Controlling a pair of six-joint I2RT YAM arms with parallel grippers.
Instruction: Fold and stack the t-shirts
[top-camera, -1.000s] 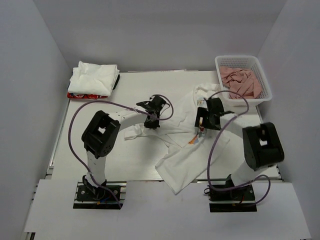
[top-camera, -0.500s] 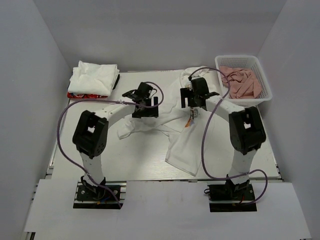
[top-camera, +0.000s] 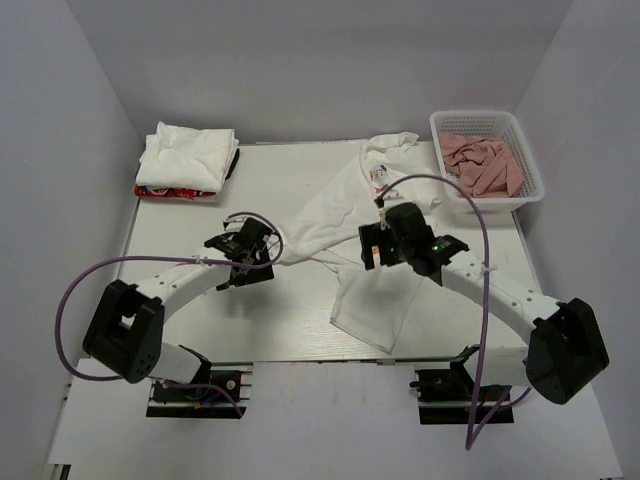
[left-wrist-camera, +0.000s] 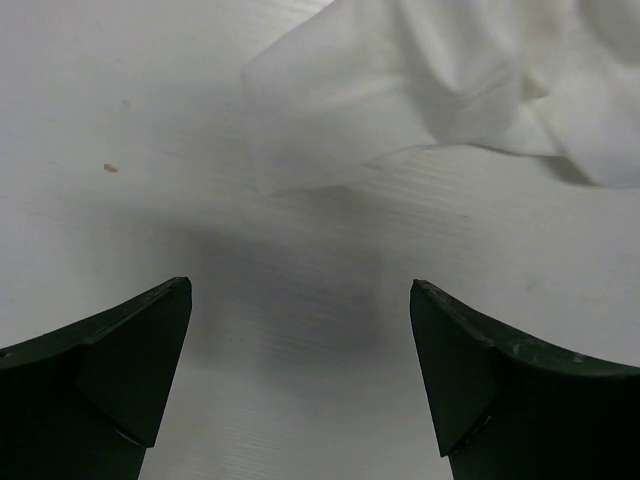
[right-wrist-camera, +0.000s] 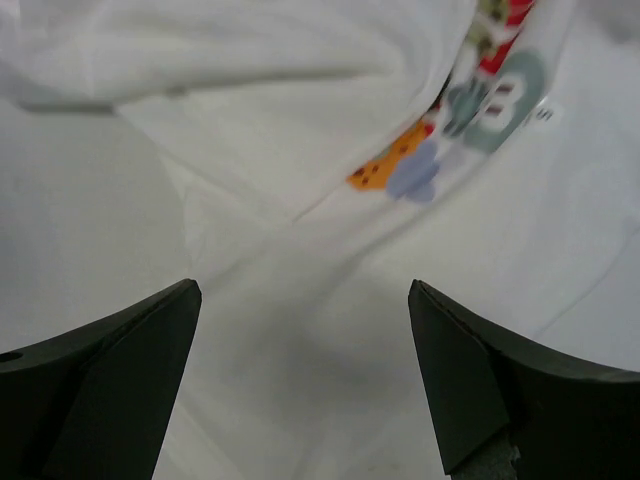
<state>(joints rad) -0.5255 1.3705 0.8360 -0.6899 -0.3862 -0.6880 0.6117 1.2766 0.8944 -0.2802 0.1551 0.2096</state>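
The printed white t-shirt's front corner (top-camera: 387, 347), the one nearest the front edge of the table, should be grabbed next by my right gripper.
A white t-shirt (top-camera: 335, 205) with a colourful print lies rumpled across the middle of the table, from the back near the basket to the front edge. My left gripper (top-camera: 264, 254) hovers open over bare table just left of a shirt edge (left-wrist-camera: 450, 90), its jaws (left-wrist-camera: 300, 290) empty. My right gripper (top-camera: 372, 246) is open low above the shirt; the wrist view shows white cloth (right-wrist-camera: 300, 150) and the print (right-wrist-camera: 470, 110) ahead of the empty jaws (right-wrist-camera: 305, 290). A folded white t-shirt (top-camera: 185, 155) rests on a stack at the back left.
A white basket (top-camera: 480, 115) with salmon-pink cloths (top-camera: 485, 165) stands at the back right. Under the folded shirt a red-printed layer (top-camera: 165, 191) shows. White walls close in the table on three sides.
My left gripper has opened and let go of the shirt. Both arms reached toward the back and then drew away toward the front. The shirt now lies stretched toward the back.
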